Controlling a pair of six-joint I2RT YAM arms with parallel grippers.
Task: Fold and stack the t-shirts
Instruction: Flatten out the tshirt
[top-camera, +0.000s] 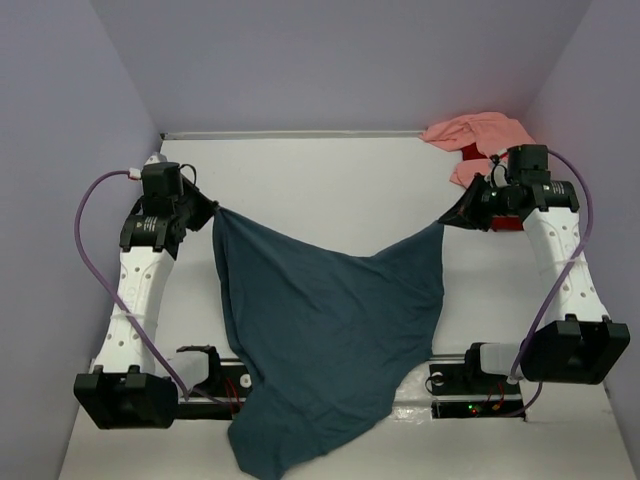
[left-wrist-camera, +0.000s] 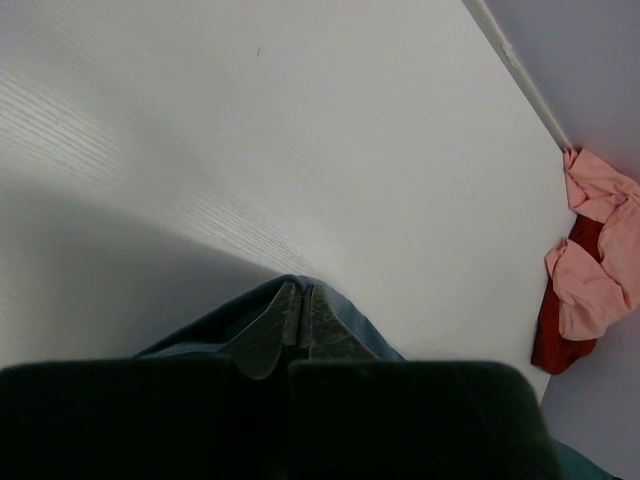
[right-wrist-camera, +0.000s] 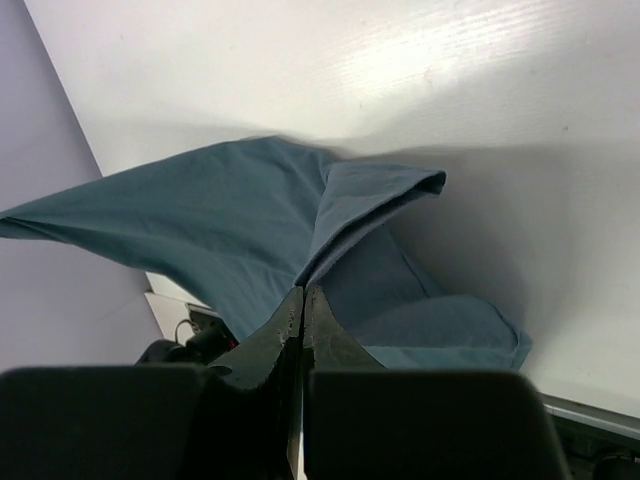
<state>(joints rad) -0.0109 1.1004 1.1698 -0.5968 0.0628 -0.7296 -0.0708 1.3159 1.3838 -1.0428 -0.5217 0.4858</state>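
The dark teal-blue t-shirt hangs crooked, its lower end trailing over the table's near edge, so my left gripper will lay its corner down and regrasp the t-shirt's far edge (top-camera: 242, 223).
The dark teal-blue t-shirt (top-camera: 325, 330) hangs stretched between my two grippers above the table, its lower part draping over the near edge. My left gripper (top-camera: 207, 211) is shut on its left corner; the cloth (left-wrist-camera: 355, 325) wraps round the shut fingertips. My right gripper (top-camera: 447, 220) is shut on its right corner, and the shirt (right-wrist-camera: 220, 225) spreads out beyond the jaws. The salmon pink t-shirt (top-camera: 478, 135) lies crumpled in the far right corner on top of the red t-shirt (top-camera: 470, 152). Both show in the left wrist view, pink (left-wrist-camera: 595, 260) over red (left-wrist-camera: 560, 335).
The white table (top-camera: 330, 180) is walled at the back and on both sides. The arm bases and a rail with cables (top-camera: 455, 385) run along the near edge under the hanging shirt.
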